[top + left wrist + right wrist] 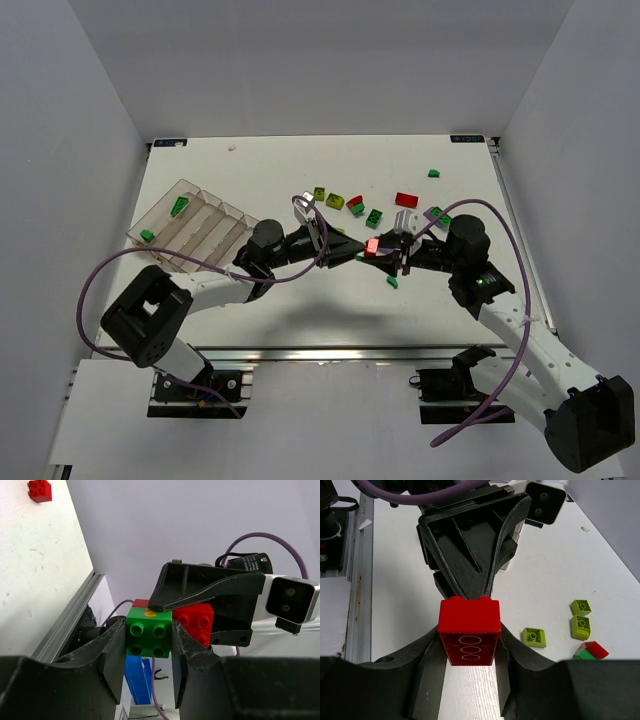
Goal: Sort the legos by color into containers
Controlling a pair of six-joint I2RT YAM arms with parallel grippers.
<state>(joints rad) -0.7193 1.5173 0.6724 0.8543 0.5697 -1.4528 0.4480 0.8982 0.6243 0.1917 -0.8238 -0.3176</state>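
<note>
Next, my left gripper releases the green brick between the green bricks already in the clear divided tray (160, 229).
Both grippers meet in mid-air above the table's middle. My left gripper (149, 636) is shut on a green brick (149, 630). My right gripper (469, 647) is shut on a red brick (469, 622), which also shows in the top view (372, 246). In the left wrist view the red brick (196, 622) sits right against the green one; I cannot tell whether they are joined. In the top view the left gripper (350, 250) and right gripper (393, 252) point at each other. The clear divided tray (205, 228) stands at the left with two green bricks (179, 207) inside.
Loose bricks lie behind the grippers: yellow-green ones (319, 194), a red-and-green one (356, 207), a green one (373, 216), a red one (406, 199), a purple one (437, 213) and a small green one (434, 173). Another green brick (392, 282) lies near the right arm.
</note>
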